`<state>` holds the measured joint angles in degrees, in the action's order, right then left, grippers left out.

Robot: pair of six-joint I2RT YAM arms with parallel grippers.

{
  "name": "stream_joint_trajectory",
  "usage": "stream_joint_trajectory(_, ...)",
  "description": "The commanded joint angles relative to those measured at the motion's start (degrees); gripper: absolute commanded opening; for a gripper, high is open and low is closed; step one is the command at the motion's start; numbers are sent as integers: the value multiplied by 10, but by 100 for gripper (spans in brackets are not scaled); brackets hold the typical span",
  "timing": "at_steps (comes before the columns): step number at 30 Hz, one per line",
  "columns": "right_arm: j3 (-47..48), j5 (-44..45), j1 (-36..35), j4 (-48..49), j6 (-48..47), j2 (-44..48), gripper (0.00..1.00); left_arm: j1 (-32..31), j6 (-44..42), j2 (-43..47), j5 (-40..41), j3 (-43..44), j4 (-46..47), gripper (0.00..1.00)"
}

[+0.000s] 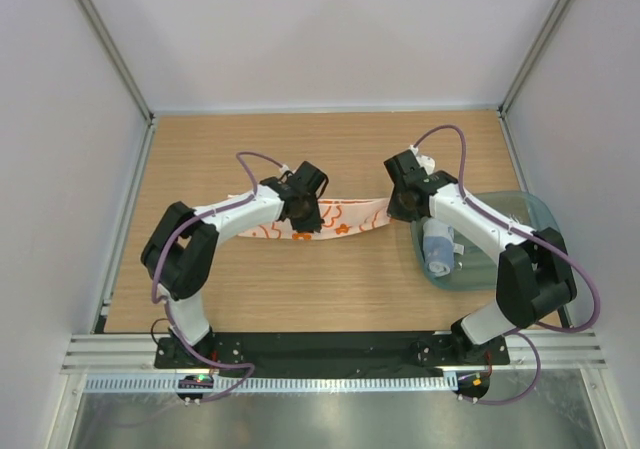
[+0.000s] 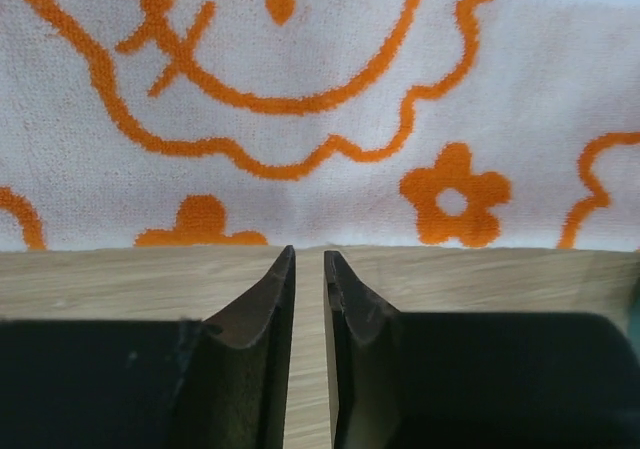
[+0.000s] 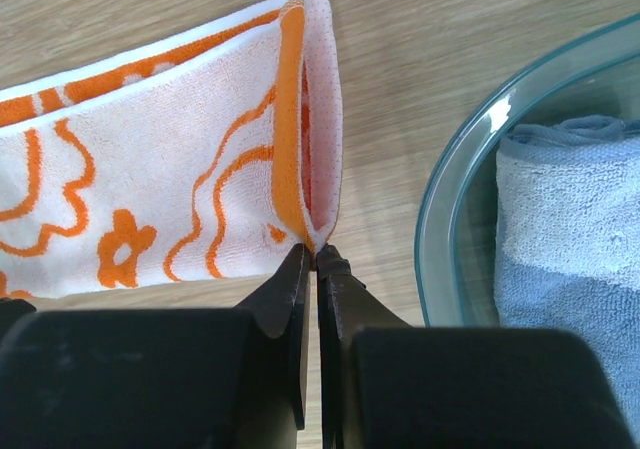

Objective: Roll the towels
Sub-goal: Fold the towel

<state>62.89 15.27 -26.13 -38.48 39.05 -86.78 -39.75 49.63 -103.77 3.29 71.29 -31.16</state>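
My right gripper will let go of the white towel's held end on the opposite end of the folded strip [image 1: 231, 217].
A white towel with orange flowers and squiggles [image 1: 345, 219] lies folded into a long strip across the table's middle. My right gripper [image 3: 316, 252] is shut on the towel's right end, pinching the near corner of the fold [image 3: 305, 169], which stands up a little. My left gripper [image 2: 309, 256] is at the strip's near edge [image 2: 300, 149], its jaws a narrow slit apart with only bare wood between them. In the top view the left gripper [image 1: 303, 216] is over the strip's middle and the right gripper [image 1: 400, 207] at its right end.
A clear green tub [image 1: 520, 214] stands at the right, close to the right gripper, with a rolled blue towel [image 1: 438, 249] in it. Its rim [image 3: 450, 189] and the blue towel [image 3: 560, 229] also show in the right wrist view. Grey walls enclose the table.
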Motion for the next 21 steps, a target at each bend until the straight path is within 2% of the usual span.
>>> stream_joint_trajectory(1, -8, 0, 1, 9, -12, 23, 1, -4, 14, -2, 20, 27, 28, 17)
stream_joint_trajectory(21, 19, 3, 0, -4, -17, 17, 1, -28, 22, -64, 72, 14, 28, 7)
